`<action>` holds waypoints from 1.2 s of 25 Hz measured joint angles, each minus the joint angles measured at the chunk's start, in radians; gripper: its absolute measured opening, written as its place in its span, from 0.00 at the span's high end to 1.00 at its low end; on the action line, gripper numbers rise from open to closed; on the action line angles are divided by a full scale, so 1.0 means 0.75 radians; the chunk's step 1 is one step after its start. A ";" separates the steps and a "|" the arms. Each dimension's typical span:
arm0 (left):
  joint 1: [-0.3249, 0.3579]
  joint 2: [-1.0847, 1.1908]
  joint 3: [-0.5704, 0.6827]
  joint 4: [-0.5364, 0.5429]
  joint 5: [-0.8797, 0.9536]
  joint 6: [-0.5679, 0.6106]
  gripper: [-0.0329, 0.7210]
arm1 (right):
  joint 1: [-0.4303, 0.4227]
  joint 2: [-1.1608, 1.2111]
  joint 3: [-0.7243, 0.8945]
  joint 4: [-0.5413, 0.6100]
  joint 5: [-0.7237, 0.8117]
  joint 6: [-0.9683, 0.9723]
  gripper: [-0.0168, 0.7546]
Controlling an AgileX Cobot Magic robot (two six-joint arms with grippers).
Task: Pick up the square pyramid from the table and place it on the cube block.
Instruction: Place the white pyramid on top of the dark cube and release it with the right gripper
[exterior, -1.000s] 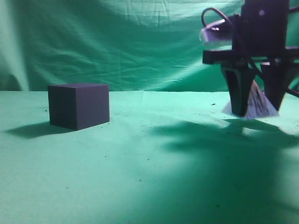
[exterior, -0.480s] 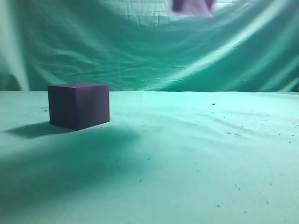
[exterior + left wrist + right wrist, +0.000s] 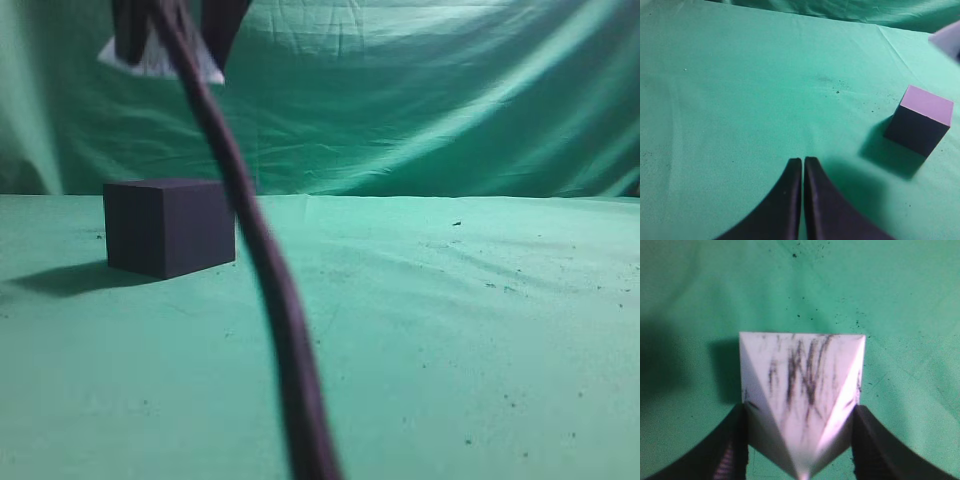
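Note:
Next, my right gripper sets the square pyramid free, base-down, so that it rests on the flat top side of the dark cube block [image 3: 170, 183].
My right gripper [image 3: 170, 50] is shut on the square pyramid [image 3: 160, 62] and holds it high in the air, above the cube block [image 3: 170, 226] at the left of the exterior view. In the right wrist view the white, dark-streaked pyramid [image 3: 802, 390] sits between the two fingers of the right gripper [image 3: 800, 432] over the green table [image 3: 900, 300]. My left gripper [image 3: 803, 165] is shut and empty, low over the table; the cube block [image 3: 920, 122] stands to its right. A pale corner of the pyramid [image 3: 946, 41] shows at that view's right edge.
A dark cable [image 3: 270, 290] of the right arm hangs across the front of the exterior view. The wrinkled green curtain [image 3: 420, 100] closes the back. Small dark specks lie on the cloth at the right [image 3: 500, 290].
The right gripper lifted the pyramid off the table at the right and carried it up and across to the left, now above the cube. The cube has not moved.

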 joint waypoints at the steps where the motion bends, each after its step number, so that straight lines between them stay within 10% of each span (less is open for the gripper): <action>1: 0.000 0.000 0.000 0.000 0.000 0.000 0.96 | 0.002 0.026 -0.003 0.000 0.000 0.000 0.46; 22: 0.000 0.000 0.000 0.000 0.000 0.000 0.96 | 0.002 0.190 -0.012 -0.007 -0.009 -0.003 0.46; 26: 0.000 0.000 0.000 0.000 0.000 0.000 0.96 | 0.002 0.180 -0.012 -0.009 -0.009 -0.003 0.19; 30: 0.000 0.000 0.000 0.000 0.000 0.000 0.96 | 0.002 0.111 -0.012 -0.009 -0.006 -0.003 0.14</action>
